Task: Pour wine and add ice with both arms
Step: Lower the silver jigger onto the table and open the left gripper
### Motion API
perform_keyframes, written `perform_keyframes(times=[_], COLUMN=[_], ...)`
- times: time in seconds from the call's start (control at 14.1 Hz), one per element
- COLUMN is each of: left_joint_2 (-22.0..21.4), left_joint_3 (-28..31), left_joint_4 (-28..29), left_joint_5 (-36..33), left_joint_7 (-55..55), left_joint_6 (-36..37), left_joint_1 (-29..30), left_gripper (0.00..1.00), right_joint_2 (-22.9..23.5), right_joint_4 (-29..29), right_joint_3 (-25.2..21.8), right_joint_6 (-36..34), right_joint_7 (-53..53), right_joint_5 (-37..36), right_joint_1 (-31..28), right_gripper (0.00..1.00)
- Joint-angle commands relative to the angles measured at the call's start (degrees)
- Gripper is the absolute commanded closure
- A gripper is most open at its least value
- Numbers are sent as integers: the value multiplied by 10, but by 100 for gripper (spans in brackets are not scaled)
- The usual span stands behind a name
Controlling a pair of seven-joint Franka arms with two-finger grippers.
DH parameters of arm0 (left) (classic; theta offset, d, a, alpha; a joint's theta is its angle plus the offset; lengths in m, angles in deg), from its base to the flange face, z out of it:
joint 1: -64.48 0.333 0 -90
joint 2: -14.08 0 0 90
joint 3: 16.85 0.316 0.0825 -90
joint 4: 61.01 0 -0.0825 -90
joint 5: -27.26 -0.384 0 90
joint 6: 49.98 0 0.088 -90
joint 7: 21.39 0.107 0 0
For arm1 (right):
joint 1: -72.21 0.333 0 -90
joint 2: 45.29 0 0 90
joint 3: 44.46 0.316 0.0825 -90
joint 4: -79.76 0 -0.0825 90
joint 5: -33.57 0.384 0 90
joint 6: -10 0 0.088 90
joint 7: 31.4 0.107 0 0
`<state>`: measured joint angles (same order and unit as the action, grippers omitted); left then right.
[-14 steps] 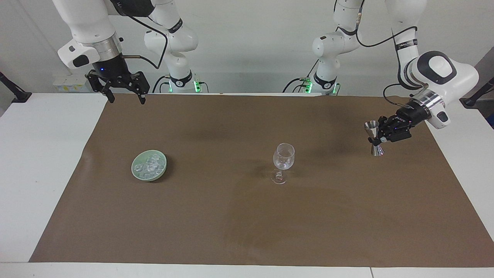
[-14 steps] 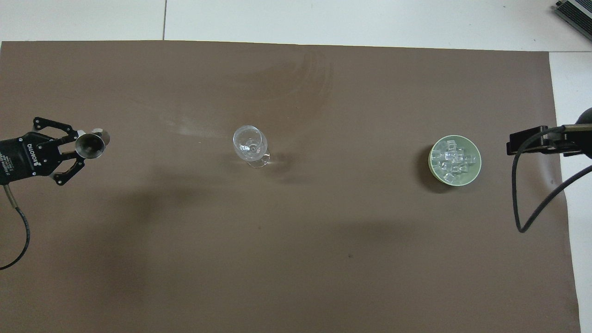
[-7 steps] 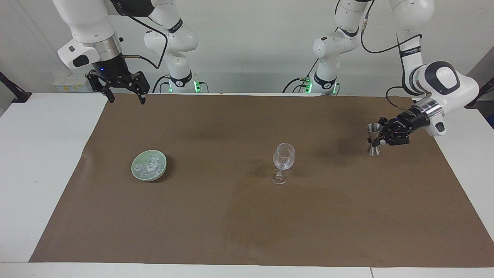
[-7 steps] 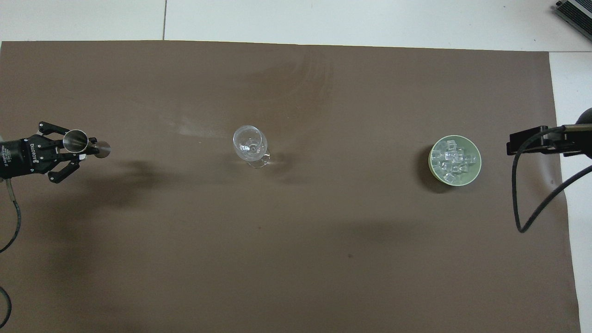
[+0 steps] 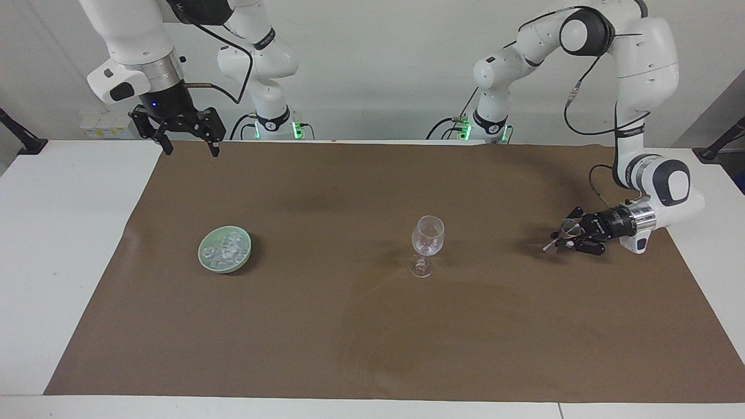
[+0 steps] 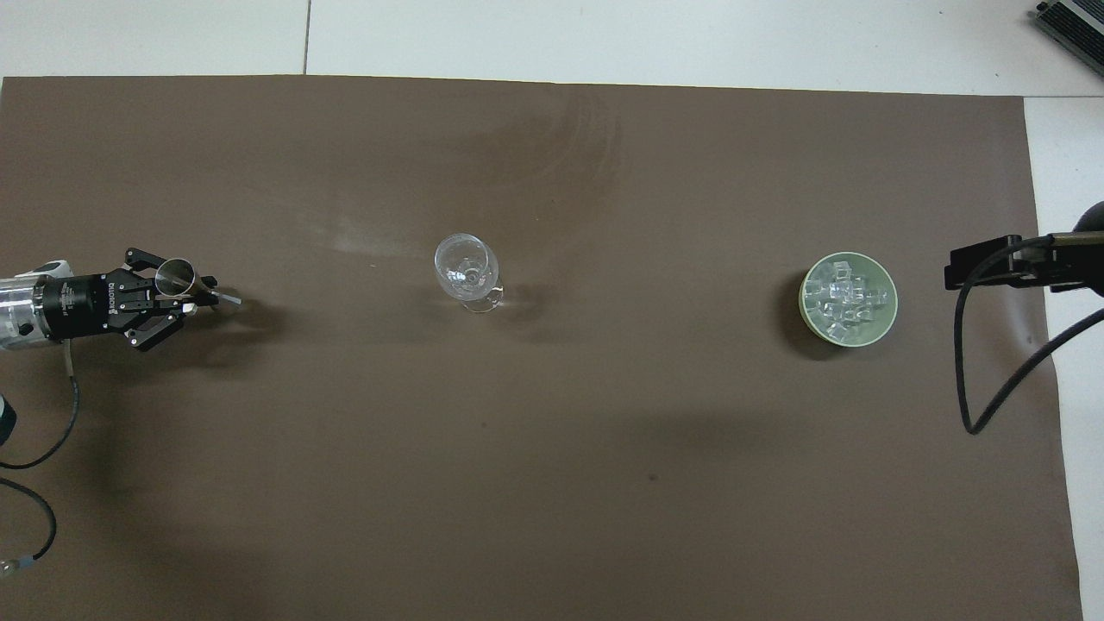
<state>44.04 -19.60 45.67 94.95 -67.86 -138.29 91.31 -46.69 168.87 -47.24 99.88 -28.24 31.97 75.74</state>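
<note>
The steel jigger, now tilted low over the mat, will be set upright by my left gripper on the brown mat (image 6: 243, 305) just below its shadowed tip, short of the stemmed glass.
A clear stemmed glass (image 5: 428, 235) stands upright mid-mat; it also shows in the overhead view (image 6: 466, 262). My left gripper (image 5: 569, 237) is shut on a small steel jigger (image 5: 560, 236) and holds it tilted, low over the mat toward the left arm's end; in the overhead view the gripper (image 6: 191, 295) grips the jigger (image 6: 176, 276) at its waist. The ice (image 5: 227, 249) is heaped in a pale green dish (image 5: 203, 256) toward the right arm's end, ice (image 6: 845, 298) and dish (image 6: 806, 297) also seen from overhead. My right gripper (image 5: 191, 152) waits open and empty, high over the right arm's end of the mat.
A brown mat (image 5: 372, 326) covers most of the white table (image 5: 64, 244). A black cable (image 6: 970, 345) hangs from the right arm beside the dish. Bare white table borders the mat at both ends.
My left arm has lowered the jigger from upright in the air to close over the mat and tipped it over. The right arm, glass and dish have not moved.
</note>
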Motion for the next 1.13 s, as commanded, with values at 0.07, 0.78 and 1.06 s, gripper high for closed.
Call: perform_keyframes(times=[0.07,0.78,1.06], left_joint_2=[25,60,76], left_joint_3=[-3,-4,-4], left_joint_4=[-24,-40,-50], left_joint_5=[-2,-1,-1], left_joint_7=[-11,-5,2], left_joint_6=[21,17,17], left_joint_1=[10,8,7], left_gripper=[100,100,100], right_joint_2=[-12,-12,-12], right_joint_4=[12,12,12], right_joint_3=[-2,-2,-2], right_joint_6=[-5,-5,-5], right_joint_7=[9,9,9], right_joint_5=[4,4,4], right_joint_1=[3,3,3], right_gripper=[0,0,0])
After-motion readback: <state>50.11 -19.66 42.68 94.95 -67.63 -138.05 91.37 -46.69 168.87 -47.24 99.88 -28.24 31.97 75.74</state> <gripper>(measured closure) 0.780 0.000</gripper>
